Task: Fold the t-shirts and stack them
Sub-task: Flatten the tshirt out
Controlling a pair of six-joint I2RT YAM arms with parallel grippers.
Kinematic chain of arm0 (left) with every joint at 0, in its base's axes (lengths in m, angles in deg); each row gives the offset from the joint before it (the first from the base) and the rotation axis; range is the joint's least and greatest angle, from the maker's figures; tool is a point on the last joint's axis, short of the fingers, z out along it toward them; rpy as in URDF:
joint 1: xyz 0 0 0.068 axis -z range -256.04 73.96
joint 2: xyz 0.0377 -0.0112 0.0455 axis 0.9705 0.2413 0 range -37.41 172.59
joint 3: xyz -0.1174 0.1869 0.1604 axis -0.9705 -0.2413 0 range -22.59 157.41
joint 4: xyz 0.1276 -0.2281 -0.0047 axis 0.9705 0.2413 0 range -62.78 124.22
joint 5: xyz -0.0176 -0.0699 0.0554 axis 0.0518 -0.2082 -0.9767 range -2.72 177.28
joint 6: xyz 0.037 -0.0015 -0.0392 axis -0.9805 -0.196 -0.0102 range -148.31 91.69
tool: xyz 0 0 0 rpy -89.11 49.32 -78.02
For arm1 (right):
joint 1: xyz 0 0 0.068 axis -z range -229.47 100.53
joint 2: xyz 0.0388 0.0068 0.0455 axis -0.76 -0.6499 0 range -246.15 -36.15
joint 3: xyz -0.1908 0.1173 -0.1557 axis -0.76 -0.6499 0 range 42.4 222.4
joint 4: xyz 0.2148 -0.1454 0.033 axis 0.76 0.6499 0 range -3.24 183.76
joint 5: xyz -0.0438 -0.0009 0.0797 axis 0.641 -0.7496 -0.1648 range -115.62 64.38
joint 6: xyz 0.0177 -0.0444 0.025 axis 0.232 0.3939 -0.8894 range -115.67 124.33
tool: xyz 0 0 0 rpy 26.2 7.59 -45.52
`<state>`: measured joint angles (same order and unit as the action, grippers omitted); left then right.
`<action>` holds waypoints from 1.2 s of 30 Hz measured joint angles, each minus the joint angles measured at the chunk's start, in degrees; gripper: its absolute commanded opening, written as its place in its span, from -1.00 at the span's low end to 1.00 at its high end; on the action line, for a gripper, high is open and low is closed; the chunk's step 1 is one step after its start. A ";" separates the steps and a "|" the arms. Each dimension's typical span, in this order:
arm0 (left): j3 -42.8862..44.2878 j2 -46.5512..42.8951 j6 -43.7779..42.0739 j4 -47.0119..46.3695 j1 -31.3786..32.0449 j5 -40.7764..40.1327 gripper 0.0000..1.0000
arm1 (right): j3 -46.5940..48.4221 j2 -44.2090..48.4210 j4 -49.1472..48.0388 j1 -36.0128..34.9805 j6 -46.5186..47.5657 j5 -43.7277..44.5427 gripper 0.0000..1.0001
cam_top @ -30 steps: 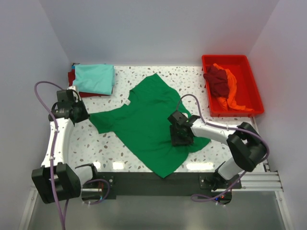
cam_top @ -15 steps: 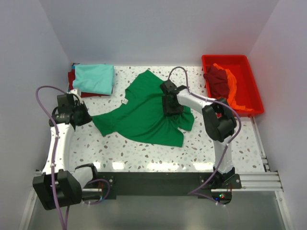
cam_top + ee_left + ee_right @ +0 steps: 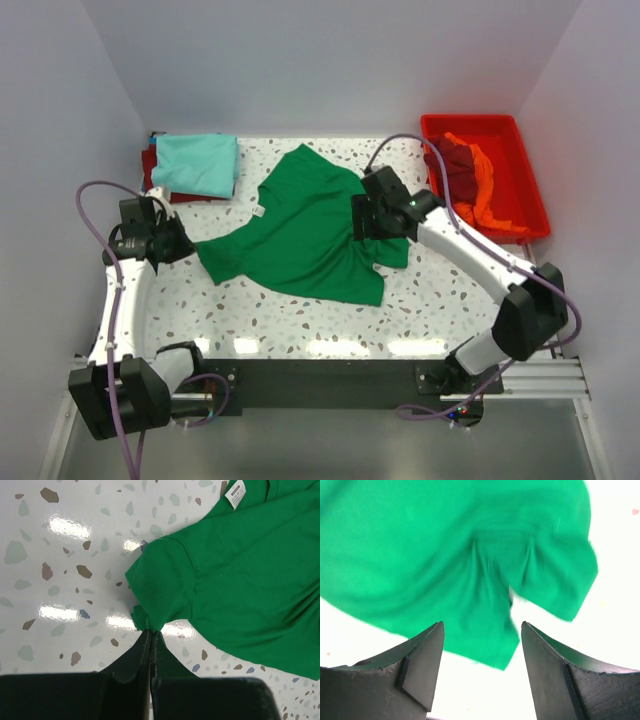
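Note:
My right gripper will next move to the green t-shirt's near corner (image 3: 380,303) (image 3: 503,666), the one closest to the front edge of the table, and close there.
A bright green t-shirt (image 3: 310,230) lies partly folded on the speckled table. My left gripper (image 3: 183,243) is shut on the hem of its left sleeve (image 3: 150,622), pinching the cloth at the fingertips. My right gripper (image 3: 362,220) is open and empty, raised above the shirt's right side; the green cloth (image 3: 470,570) shows below its spread fingers. A folded light teal t-shirt (image 3: 198,162) lies on a dark red one (image 3: 152,163) at the back left. A dark red t-shirt (image 3: 455,168) and an orange one (image 3: 488,200) lie crumpled in the red tray.
The red plastic tray (image 3: 527,180) stands at the back right. White walls close in the table on the left, the back and the right. The shirt's white neck label (image 3: 235,492) shows in the left wrist view.
My right gripper carried the shirt's lower right corner up and over toward the back, then let go and lifted away, open. The left gripper has kept its hold on the sleeve.

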<state>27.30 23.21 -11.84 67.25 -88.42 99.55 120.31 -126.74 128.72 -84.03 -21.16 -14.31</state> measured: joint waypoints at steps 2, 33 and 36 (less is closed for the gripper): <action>-0.15 0.00 0.50 -0.07 0.00 0.00 -1.00 | -6.58 5.29 0.09 -0.92 -1.64 -1.51 0.27; -0.33 2.27 0.94 -1.62 0.00 0.24 -1.00 | -32.96 4.94 -10.16 -1.70 -13.35 -12.28 -0.23; -0.35 2.27 0.94 -1.64 0.00 0.24 -1.00 | -32.94 4.57 -10.43 -1.77 -13.35 -12.57 -0.39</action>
<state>26.95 25.48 -10.90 65.61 -88.42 99.80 87.37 -122.17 118.29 -85.80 -34.52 -26.87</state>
